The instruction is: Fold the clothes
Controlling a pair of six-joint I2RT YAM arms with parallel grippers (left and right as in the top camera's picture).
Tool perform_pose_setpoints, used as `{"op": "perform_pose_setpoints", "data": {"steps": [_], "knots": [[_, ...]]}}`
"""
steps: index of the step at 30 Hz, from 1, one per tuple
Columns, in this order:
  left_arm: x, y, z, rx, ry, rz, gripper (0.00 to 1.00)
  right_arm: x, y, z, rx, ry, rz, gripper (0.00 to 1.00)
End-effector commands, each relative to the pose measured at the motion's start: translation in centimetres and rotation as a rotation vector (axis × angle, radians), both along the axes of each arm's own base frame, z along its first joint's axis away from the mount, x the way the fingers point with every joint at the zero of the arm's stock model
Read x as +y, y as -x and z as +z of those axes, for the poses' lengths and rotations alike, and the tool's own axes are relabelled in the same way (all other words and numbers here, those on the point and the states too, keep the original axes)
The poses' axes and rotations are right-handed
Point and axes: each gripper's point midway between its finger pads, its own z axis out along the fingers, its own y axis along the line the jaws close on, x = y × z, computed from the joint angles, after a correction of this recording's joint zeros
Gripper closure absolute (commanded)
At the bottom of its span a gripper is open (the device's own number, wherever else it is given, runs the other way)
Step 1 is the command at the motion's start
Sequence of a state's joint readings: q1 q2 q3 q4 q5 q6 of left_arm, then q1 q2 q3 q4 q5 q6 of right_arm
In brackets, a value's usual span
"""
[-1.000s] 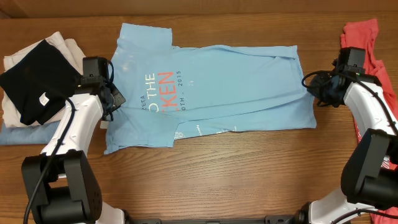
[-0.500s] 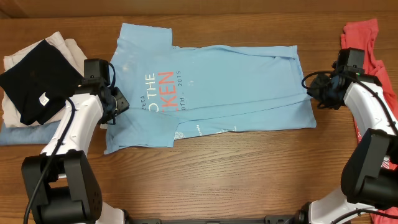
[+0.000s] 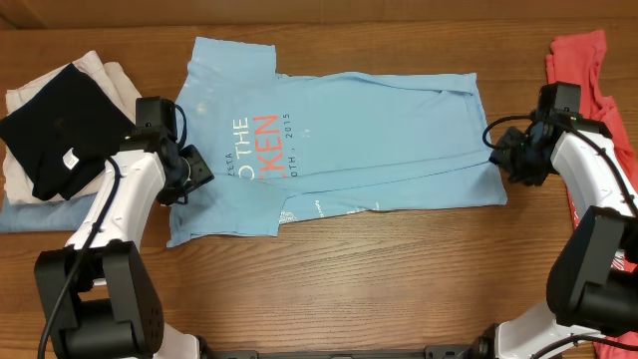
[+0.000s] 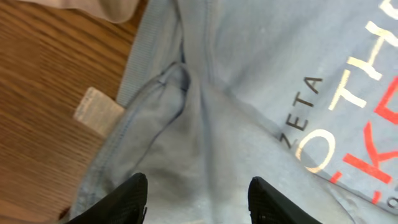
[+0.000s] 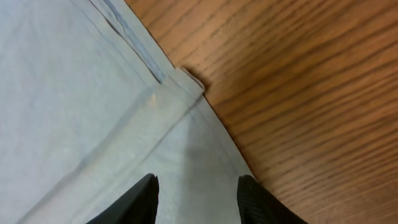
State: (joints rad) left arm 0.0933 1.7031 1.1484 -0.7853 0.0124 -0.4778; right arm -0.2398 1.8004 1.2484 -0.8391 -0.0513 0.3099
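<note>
The folded collar is bunching up near the white tag, so with my left gripper I should pinch the collar fold's top edge [image 4: 193,78] there and pull it tight toward the black garment.
The light blue T-shirt [image 3: 379,130] with red and white lettering lies across the middle of the table, its lower part folded up over itself. My left gripper [image 3: 191,178] is open over the shirt's left edge. In the left wrist view its fingers [image 4: 134,200] stand apart above the neck area of the flat cloth [image 4: 205,124], near a white tag [image 4: 98,112]. My right gripper [image 3: 508,160] is open over the shirt's right edge. Its fingertips [image 5: 258,202] straddle the hem [image 5: 180,93] without pinching it. A coral-red shirt [image 3: 578,60] lies at the far right.
A black garment [image 3: 55,125] with a small white tag sits on cream cloth [image 3: 100,65] and blue denim [image 3: 30,214] at the left. Bare wooden table [image 3: 399,269] runs in front of the blue shirt and to the right of its hem [image 5: 298,81].
Both grippers have opened and let go of the blue shirt. The left gripper has shifted slightly right and towards the front; the right one has also moved slightly.
</note>
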Motion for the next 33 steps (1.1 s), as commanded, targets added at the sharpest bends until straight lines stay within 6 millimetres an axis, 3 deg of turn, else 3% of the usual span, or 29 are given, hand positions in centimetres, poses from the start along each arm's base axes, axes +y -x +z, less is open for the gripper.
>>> {"op": "perform_pose_setpoints", "data": {"steps": [1, 8, 21, 33], "knots": [[-1.4, -0.1, -0.6, -0.002, 0.061, -0.064, 0.44, 0.2, 0.8, -0.6, 0.026, 0.002, 0.01, 0.55], [-2.0, -1.0, -0.5, -0.04, 0.083, -0.119, 0.45, 0.6, 2.4, -2.1, 0.074, -0.008, 0.024, 0.55], [0.0, -0.9, -4.2, 0.046, -0.015, -0.096, 0.51, 0.6, 2.5, -2.2, 0.078, -0.009, 0.024, 0.54], [1.4, -1.4, -4.2, 0.034, -0.092, -0.079, 0.52, 0.6, 2.4, -2.1, 0.071, -0.006, 0.024, 0.54]]}}
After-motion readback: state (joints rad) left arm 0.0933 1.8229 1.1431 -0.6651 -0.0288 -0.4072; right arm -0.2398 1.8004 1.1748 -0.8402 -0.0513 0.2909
